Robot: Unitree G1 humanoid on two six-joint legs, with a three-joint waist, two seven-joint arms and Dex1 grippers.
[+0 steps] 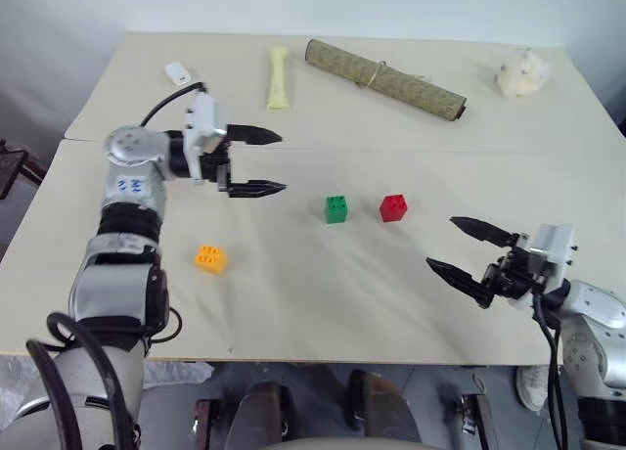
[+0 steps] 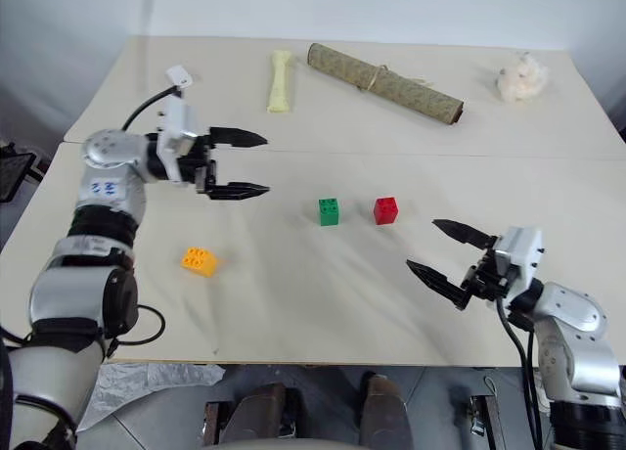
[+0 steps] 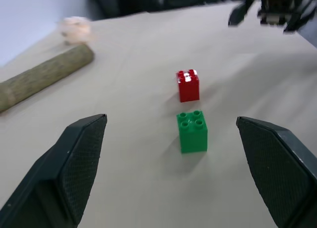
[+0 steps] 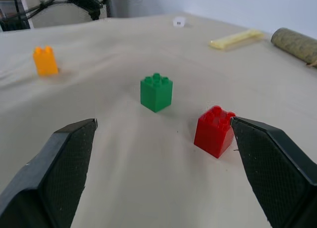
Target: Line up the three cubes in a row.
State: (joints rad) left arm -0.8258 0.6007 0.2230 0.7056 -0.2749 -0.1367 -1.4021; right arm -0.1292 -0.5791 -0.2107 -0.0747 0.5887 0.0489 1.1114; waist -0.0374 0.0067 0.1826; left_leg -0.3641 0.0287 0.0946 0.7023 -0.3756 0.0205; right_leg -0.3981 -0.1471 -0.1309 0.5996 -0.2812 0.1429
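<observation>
The orange-yellow cube sits apart from the green and red cubes, so my left gripper will close on its opposite sides (image 1: pixel 210 260).
A green cube (image 1: pixel 335 208) and a red cube (image 1: pixel 394 207) stand side by side near the middle of the cream table (image 1: pixel 323 303), a small gap between them. The orange-yellow cube (image 1: pixel 209 259) sits apart, nearer the front left. My left gripper (image 1: pixel 262 161) hovers open and empty above the table, left of the green cube, pointing toward it; the left wrist view has the green cube (image 3: pixel 192 131) with the red cube (image 3: pixel 188 85) beyond it. My right gripper (image 1: pixel 460 247) is open and empty at the front right, aimed toward the red cube (image 4: pixel 214 131).
Along the back of the table lie a mat roll (image 1: pixel 383 78), a pale yellow bone-shaped object (image 1: pixel 279 76), a small white rectangular object (image 1: pixel 177 73) and a fluffy white ball (image 1: pixel 522 74). A seam crosses the tabletop behind the cubes.
</observation>
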